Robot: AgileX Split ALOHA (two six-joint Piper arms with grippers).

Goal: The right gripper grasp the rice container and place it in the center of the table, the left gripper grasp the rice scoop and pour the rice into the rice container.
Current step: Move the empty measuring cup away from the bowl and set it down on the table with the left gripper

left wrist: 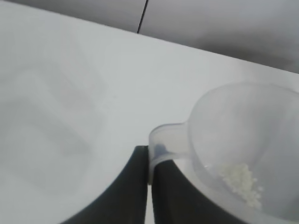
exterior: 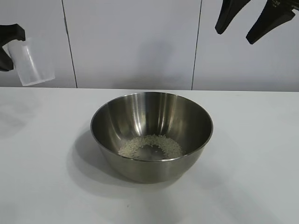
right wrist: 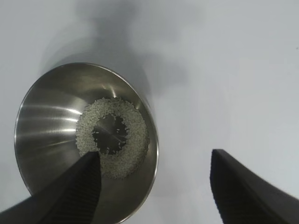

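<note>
My left gripper needs to put down and release the clear rice scoop on the white table (exterior: 65, 145) beside the shadowed side of the rice container.
The rice container (exterior: 152, 135), a large shiny steel bowl, stands at the middle of the white table (exterior: 42, 177). A ring of rice (exterior: 150, 145) lies on its bottom, also in the right wrist view (right wrist: 112, 137). My left gripper (exterior: 7, 44) is at the far left, raised above the table, shut on the handle of the clear rice scoop (exterior: 30, 63). In the left wrist view the scoop (left wrist: 243, 144) holds a few grains (left wrist: 243, 179). My right gripper (exterior: 250, 25) is open and empty, high above the bowl's right side; the bowl also shows in the right wrist view (right wrist: 51, 121).
A pale panelled wall (exterior: 135, 42) rises behind the table's back edge. Bare tabletop lies all round the bowl.
</note>
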